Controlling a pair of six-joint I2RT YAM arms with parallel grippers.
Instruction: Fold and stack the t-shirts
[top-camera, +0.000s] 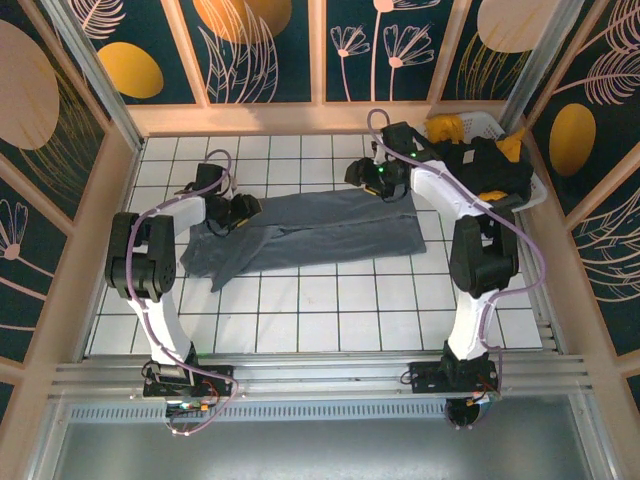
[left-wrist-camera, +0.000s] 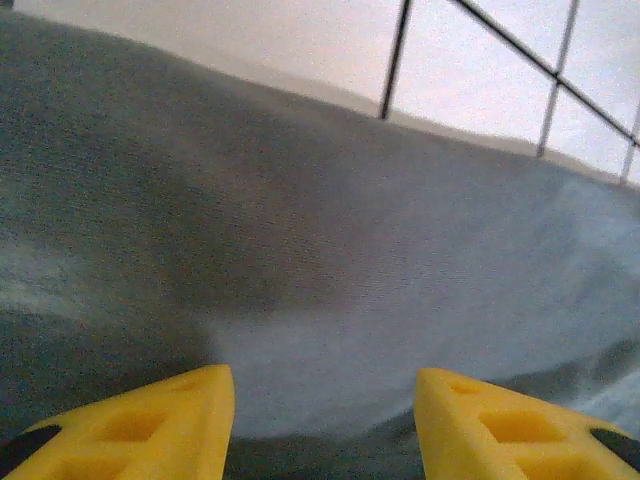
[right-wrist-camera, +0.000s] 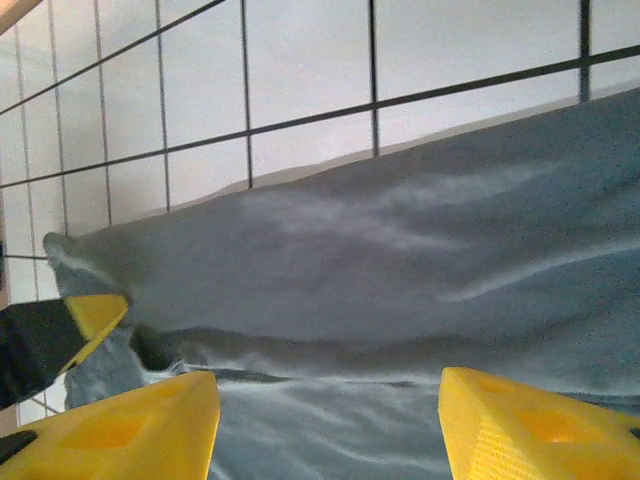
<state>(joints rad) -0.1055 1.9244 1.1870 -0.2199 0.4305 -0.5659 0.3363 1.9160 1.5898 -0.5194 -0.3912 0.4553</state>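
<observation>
The sleeve of the grey-blue t-shirt lies bunched and slanting past the t-shirt's front edge, so next the left gripper takes the sleeve's inner fold (top-camera: 266, 238) and spreads it flat first.
A slate grey-blue t-shirt (top-camera: 310, 232) lies stretched across the tiled table, partly folded lengthwise, its left end crumpled. My left gripper (top-camera: 238, 212) sits over the shirt's upper left edge, open, yellow fingers (left-wrist-camera: 150, 425) spread just above the cloth (left-wrist-camera: 320, 260). My right gripper (top-camera: 372, 180) hovers at the shirt's upper right edge, open too, with a fold line of the cloth (right-wrist-camera: 400, 290) between its fingers (right-wrist-camera: 530, 425). A black t-shirt (top-camera: 490, 165) and a mustard yellow t-shirt (top-camera: 447, 128) lie in the basket at the back right.
The white plastic basket (top-camera: 535, 185) stands in the back right corner against the wall. White tiles (top-camera: 330, 310) stretch free in front of the shirt. Wooden walls enclose the table on three sides. The left gripper's yellow fingertip (right-wrist-camera: 95, 312) shows in the right wrist view.
</observation>
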